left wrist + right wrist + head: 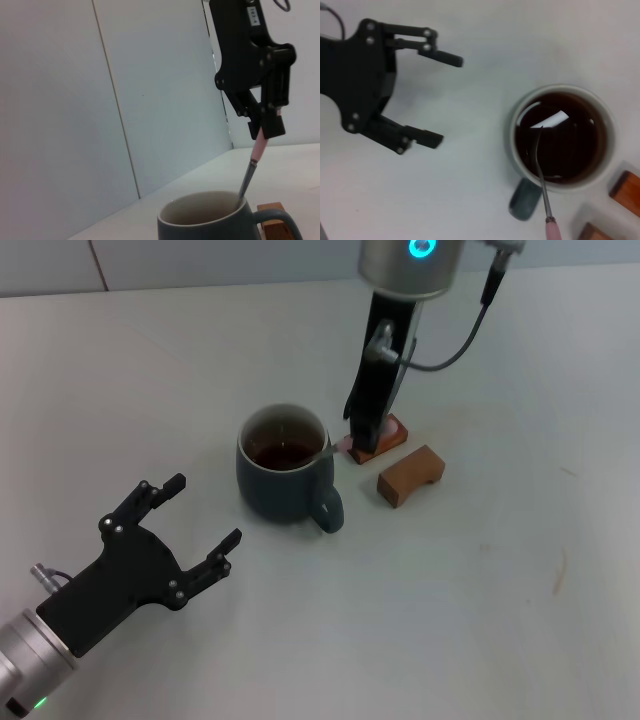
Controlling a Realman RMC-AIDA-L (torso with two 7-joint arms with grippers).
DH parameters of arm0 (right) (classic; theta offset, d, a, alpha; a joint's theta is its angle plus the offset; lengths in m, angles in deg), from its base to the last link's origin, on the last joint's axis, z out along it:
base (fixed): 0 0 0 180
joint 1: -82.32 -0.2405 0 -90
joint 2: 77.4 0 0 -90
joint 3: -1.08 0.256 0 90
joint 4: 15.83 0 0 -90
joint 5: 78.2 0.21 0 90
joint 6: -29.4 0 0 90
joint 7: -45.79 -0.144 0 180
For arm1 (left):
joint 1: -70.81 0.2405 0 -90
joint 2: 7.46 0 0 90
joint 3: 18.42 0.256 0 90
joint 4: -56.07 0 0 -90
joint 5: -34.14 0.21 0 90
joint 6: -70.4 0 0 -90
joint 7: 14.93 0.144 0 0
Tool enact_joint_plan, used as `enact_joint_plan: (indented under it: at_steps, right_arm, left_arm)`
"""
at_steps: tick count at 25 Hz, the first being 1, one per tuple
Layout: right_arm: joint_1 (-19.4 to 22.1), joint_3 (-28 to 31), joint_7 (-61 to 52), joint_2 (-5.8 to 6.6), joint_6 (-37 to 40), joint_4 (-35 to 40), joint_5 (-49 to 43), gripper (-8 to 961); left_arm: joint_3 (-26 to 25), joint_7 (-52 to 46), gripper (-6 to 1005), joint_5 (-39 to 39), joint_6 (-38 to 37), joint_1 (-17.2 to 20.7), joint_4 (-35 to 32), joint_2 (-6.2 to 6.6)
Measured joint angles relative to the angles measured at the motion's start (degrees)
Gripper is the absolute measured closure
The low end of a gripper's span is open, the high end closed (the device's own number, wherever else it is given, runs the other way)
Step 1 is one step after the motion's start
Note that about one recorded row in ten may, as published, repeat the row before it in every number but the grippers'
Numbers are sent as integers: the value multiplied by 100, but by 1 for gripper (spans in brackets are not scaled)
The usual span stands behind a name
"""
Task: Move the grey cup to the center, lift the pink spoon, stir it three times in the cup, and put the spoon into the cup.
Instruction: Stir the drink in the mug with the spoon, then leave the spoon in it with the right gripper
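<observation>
Next, my right gripper lets go of the pink spoon against the grey cup's rim facing the brown wooden blocks (316,440) (598,163).
The grey cup (280,490) stands near the table's middle with dark liquid inside and its handle toward the front right. My right gripper (362,440) is just right of the cup and is shut on the pink spoon (331,449). The spoon slants down over the rim with its metal bowl in the liquid. In the left wrist view the right gripper (267,127) holds the pink handle of the spoon (259,147) above the cup (200,227). In the right wrist view the spoon (540,167) dips into the cup (524,201). My left gripper (205,512) is open and empty, left of the cup.
Two brown wooden blocks lie right of the cup: one (385,437) under the right gripper, the other (410,476) in front of it. The left gripper (445,100) shows open in the right wrist view. A wall stands behind the table.
</observation>
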Motion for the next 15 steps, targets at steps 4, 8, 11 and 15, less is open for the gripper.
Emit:
enact_joint_plan:
  at_steps: [4,8,11,15]
  right_arm:
    - [-84,-1,17,-62,-76,5,47,832]
    - [-135,-21,25,-70,-334,-8,66,832]
    - [-143,-29,25,-51,-432,-29,45,833]
    - [-102,-26,-15,-12,-402,-34,-123,833]
  left_arm:
    - [0,0,152,2,-5,0,0,0]
    - [0,0,152,5,-28,0,0,0]
    - [0,0,152,6,-29,1,0,0]
    - [0,0,152,7,-30,8,0,0]
